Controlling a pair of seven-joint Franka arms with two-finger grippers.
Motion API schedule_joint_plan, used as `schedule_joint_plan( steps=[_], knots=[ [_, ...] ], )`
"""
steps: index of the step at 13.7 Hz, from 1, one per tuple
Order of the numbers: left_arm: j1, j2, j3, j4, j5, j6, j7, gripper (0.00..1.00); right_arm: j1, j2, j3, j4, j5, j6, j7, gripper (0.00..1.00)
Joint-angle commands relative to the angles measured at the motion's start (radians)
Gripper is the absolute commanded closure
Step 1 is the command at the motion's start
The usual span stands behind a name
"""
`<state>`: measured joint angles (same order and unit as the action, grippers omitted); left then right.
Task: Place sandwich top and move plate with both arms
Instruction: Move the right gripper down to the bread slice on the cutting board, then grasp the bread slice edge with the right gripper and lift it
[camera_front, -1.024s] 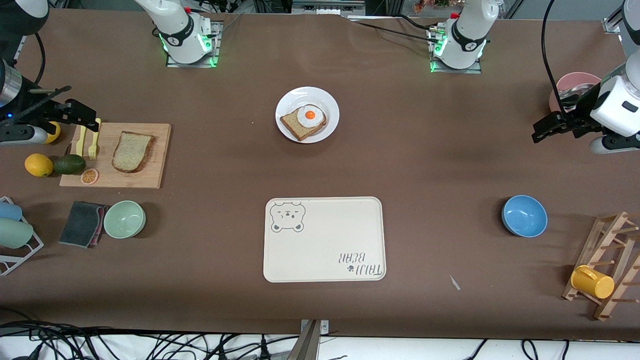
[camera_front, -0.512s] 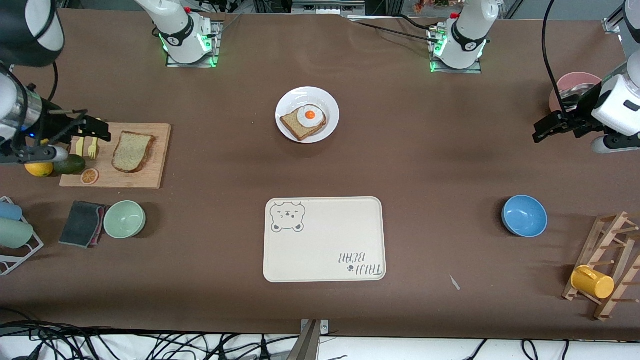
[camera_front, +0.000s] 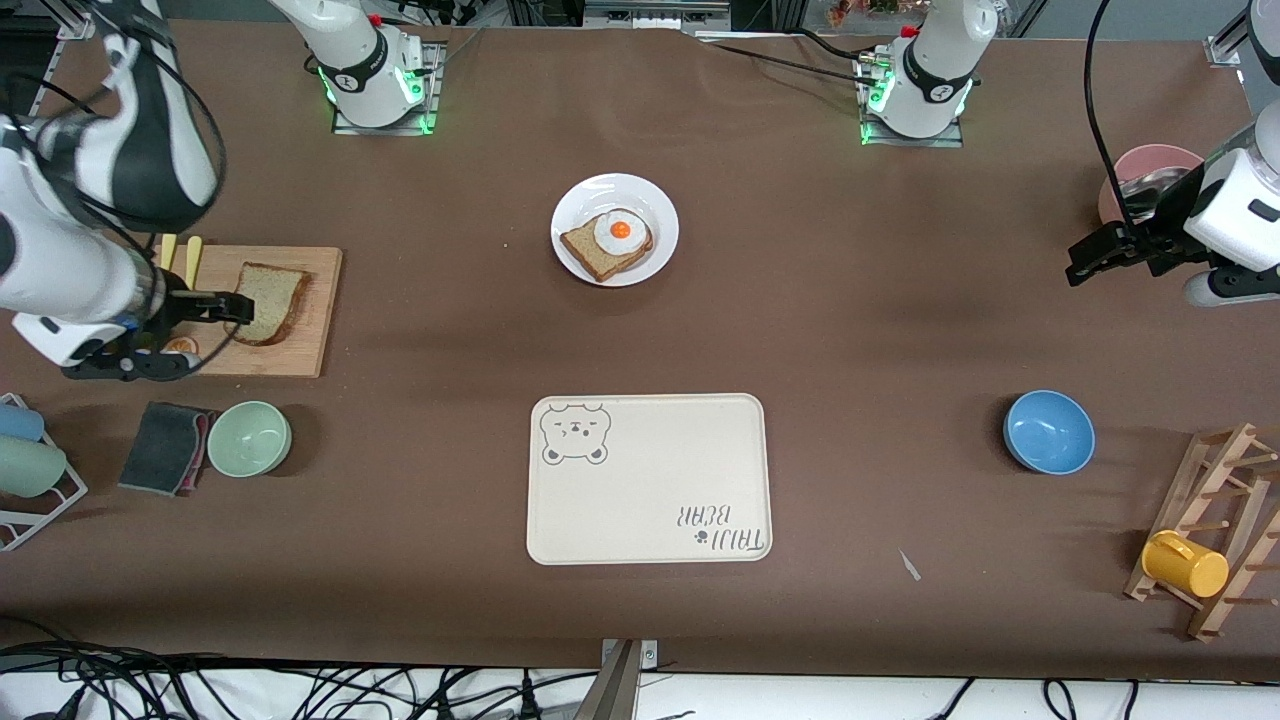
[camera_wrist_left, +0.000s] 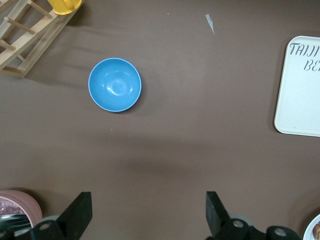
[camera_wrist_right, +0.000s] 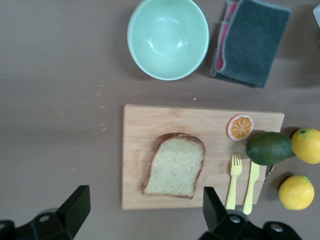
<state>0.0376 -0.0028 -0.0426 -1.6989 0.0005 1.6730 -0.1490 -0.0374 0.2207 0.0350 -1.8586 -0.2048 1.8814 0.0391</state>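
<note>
The robot's right gripper should next close on the sandwich top's long crust edge (camera_front: 299, 305) (camera_wrist_right: 152, 169), the one farthest from the yellow fork on the cutting board.
The sandwich top (camera_front: 270, 300), a plain brown bread slice, lies on a wooden cutting board (camera_front: 300, 350) at the right arm's end of the table; it also shows in the right wrist view (camera_wrist_right: 175, 172). My right gripper (camera_front: 215, 330) hovers open and empty over the board's edge beside the slice, and its jaws (camera_wrist_right: 145, 205) stand wide apart. The white plate (camera_front: 580, 200) near the robots' bases holds a bread slice with a fried egg (camera_front: 618, 232). My left gripper (camera_front: 1085, 262) waits open and empty over bare table at the left arm's end (camera_wrist_left: 148, 210).
A cream bear-print tray (camera_front: 650, 480) lies nearer the camera than the plate. A blue bowl (camera_front: 1048, 431), a pink bowl (camera_front: 1150, 165) and a wooden rack with a yellow mug (camera_front: 1185, 563) are at the left arm's end. A green bowl (camera_front: 249, 438), grey cloth (camera_front: 165, 447), avocado (camera_wrist_right: 268, 148) and lemons (camera_wrist_right: 307, 145) surround the board.
My right arm has lowered its open gripper over the cutting board beside the bread slice. The left arm has barely moved.
</note>
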Motion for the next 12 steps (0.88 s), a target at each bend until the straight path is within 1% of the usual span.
schedule_joint_plan(
  steps=[1, 3, 5, 8, 10, 12],
  knots=[
    [-0.002, -0.006, 0.003, 0.012, -0.025, -0.019, 0.016, 0.00, -0.002, -0.038, 0.008, -0.164, -0.074, 0.138, 0.103, 0.02],
    [-0.004, -0.006, 0.003, 0.012, -0.025, -0.021, 0.014, 0.00, -0.002, -0.044, 0.008, -0.252, -0.154, 0.203, 0.218, 0.02],
    [-0.004, -0.006, 0.003, 0.012, -0.025, -0.021, 0.016, 0.00, -0.002, -0.043, 0.009, -0.312, -0.223, 0.237, 0.303, 0.11],
    [-0.004, -0.006, 0.001, 0.012, -0.025, -0.022, 0.016, 0.00, -0.004, -0.040, 0.005, -0.405, -0.229, 0.346, 0.340, 0.16],
    [-0.005, -0.006, 0.001, 0.024, -0.025, -0.028, 0.014, 0.00, -0.004, -0.031, 0.005, -0.424, -0.232, 0.375, 0.372, 0.19],
    [-0.007, -0.006, 0.003, 0.025, -0.025, -0.033, 0.014, 0.00, -0.005, -0.002, -0.003, -0.426, -0.237, 0.392, 0.372, 0.23]
  ],
)
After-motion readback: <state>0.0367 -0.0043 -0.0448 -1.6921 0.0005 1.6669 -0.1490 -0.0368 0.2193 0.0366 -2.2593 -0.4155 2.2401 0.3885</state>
